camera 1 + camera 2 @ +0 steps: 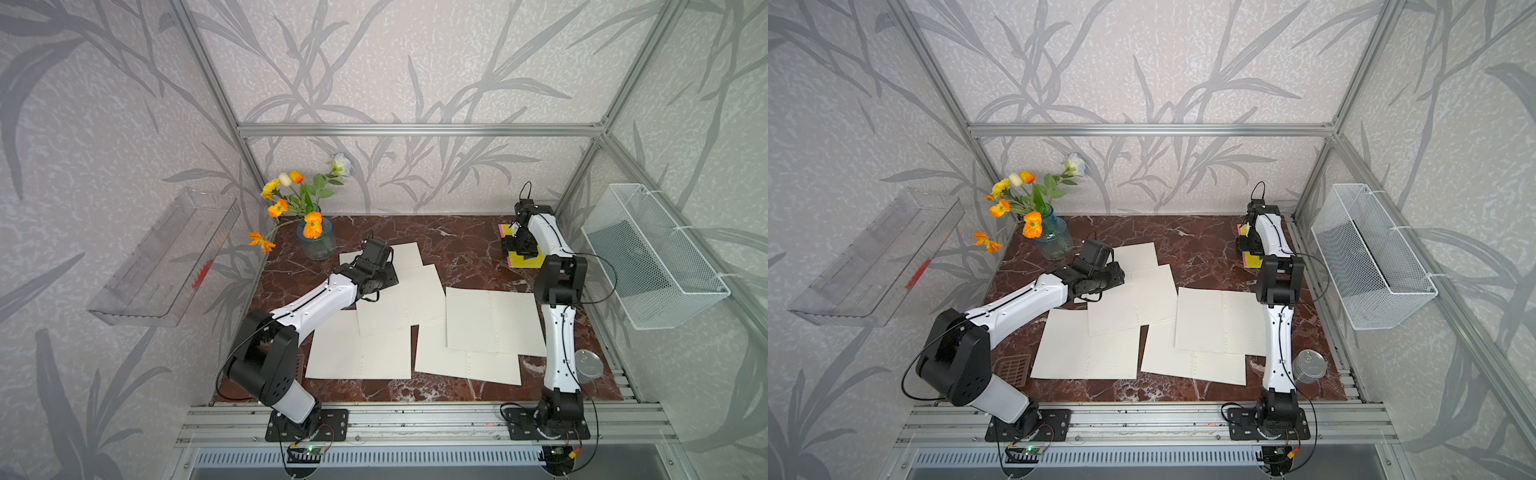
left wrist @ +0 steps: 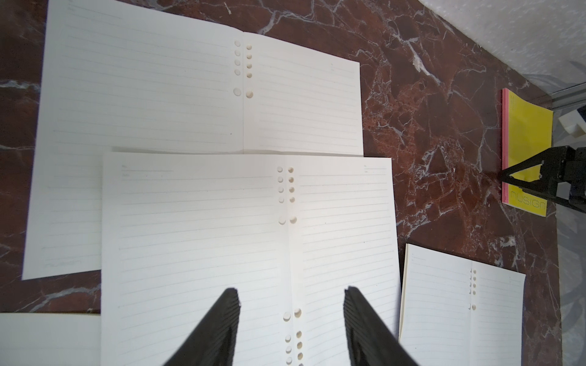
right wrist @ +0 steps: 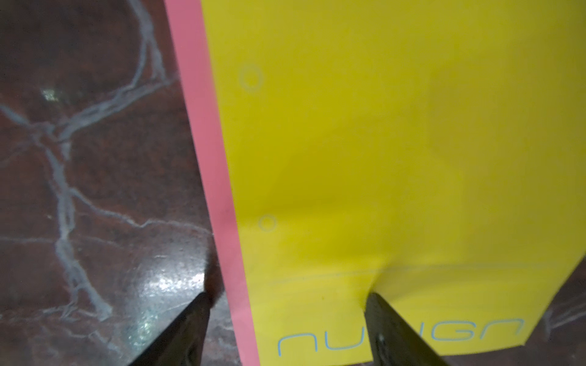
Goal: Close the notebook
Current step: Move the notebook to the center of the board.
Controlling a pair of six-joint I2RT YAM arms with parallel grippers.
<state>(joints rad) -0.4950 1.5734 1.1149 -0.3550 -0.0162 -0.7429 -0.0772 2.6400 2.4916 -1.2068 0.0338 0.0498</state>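
The open white notebook nearest the tin can has a vase-side edge (image 1: pixel 446 324) (image 2: pixel 401 329). Next, my left gripper closes on that edge.
The notebook (image 1: pixel 524 260) (image 1: pixel 1252 260) lies flat at the back right of the marble table, its yellow cover (image 3: pixel 380 142) on top and a pink spine strip (image 3: pixel 209 142) along one edge. My right gripper (image 3: pixel 287 296) (image 1: pixel 518 248) hangs low over it, open. It straddles the spine edge: one fingertip (image 3: pixel 375 304) presses a dent into the cover, the other fingertip (image 3: pixel 199 304) sits over bare marble. From the left wrist view the notebook (image 2: pixel 526 133) and the right gripper (image 2: pixel 506 179) show together. My left gripper (image 2: pixel 291 290) (image 1: pixel 384 276) is open above white lined sheets (image 2: pixel 206 221), holding nothing.
Several white punched sheets (image 1: pixel 494 320) overlap across the middle of the table. A glass vase of orange flowers (image 1: pixel 316 243) stands at the back left, and a tin can (image 1: pixel 588 365) at the front right. A wire basket (image 1: pixel 652 257) and a clear tray (image 1: pixel 166 257) hang on the side walls.
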